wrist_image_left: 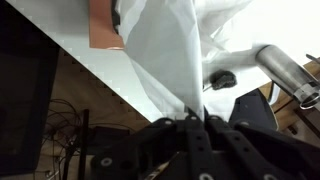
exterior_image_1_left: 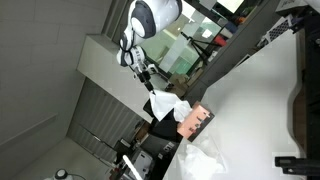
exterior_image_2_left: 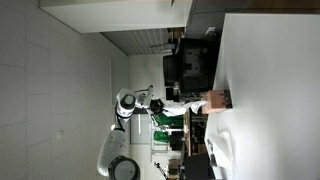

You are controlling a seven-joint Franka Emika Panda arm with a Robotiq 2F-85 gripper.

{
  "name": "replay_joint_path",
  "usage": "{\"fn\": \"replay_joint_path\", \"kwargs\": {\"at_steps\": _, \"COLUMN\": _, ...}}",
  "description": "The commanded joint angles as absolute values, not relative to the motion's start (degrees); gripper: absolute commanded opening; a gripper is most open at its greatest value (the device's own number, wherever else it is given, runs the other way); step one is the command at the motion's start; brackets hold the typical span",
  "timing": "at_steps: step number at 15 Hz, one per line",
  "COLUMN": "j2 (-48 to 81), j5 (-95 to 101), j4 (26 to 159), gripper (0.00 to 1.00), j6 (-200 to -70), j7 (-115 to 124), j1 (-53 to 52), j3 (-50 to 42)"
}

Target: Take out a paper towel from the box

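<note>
My gripper will let go of the white paper towel on the crumpled white sheet (exterior_image_1_left: 197, 154) (wrist_image_left: 226, 32) beside the salmon-pink box.
The salmon-pink box (exterior_image_1_left: 196, 122) stands at the white table's edge and shows in both exterior views (exterior_image_2_left: 215, 100). A white paper towel (exterior_image_1_left: 166, 103) stretches from its slot to my gripper (exterior_image_1_left: 152, 86), which is shut on the sheet's free end, away from the box. In the wrist view the closed fingers (wrist_image_left: 190, 120) pinch the towel (wrist_image_left: 165, 50), which runs taut to the box (wrist_image_left: 100, 25) at the top. In an exterior view the gripper (exterior_image_2_left: 160, 103) holds the towel (exterior_image_2_left: 178, 103) off the table's side.
Another crumpled white sheet (exterior_image_1_left: 205, 160) lies on the white table (exterior_image_1_left: 255, 95) beside the box. A silver cylinder (wrist_image_left: 287, 66) shows at the table's edge, and a small black object (wrist_image_left: 222, 78) lies on the table. Dark equipment and cables sit below the table edge (wrist_image_left: 60, 130).
</note>
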State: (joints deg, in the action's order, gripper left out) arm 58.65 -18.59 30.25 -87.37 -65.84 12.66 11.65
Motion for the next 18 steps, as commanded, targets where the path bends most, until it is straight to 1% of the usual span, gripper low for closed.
{"fn": "replay_joint_path", "kwargs": {"at_steps": 1, "j2": 55.7, "j5": -21.0, "j4": 34.3, "gripper": 0.0, "j6": -84.0, "j7": -63.7, "j1": 12.4, "j3": 13.1}}
{"fn": "replay_joint_path", "kwargs": {"at_steps": 7, "j2": 53.0, "j5": -22.6, "j4": 42.4, "gripper": 0.0, "j6": -83.4, "j7": -64.9, "j1": 10.6, "j3": 13.8}}
{"fn": "replay_joint_path", "kwargs": {"at_steps": 17, "j2": 41.0, "j5": -23.6, "j4": 70.0, "gripper": 0.0, "j6": -86.7, "j7": -70.0, "j1": 9.2, "j3": 15.6}}
{"fn": "replay_joint_path", "kwargs": {"at_steps": 18, "j2": 39.8, "j5": -24.3, "j4": 72.5, "gripper": 0.0, "j6": -87.0, "j7": -70.6, "j1": 8.4, "j3": 14.6}}
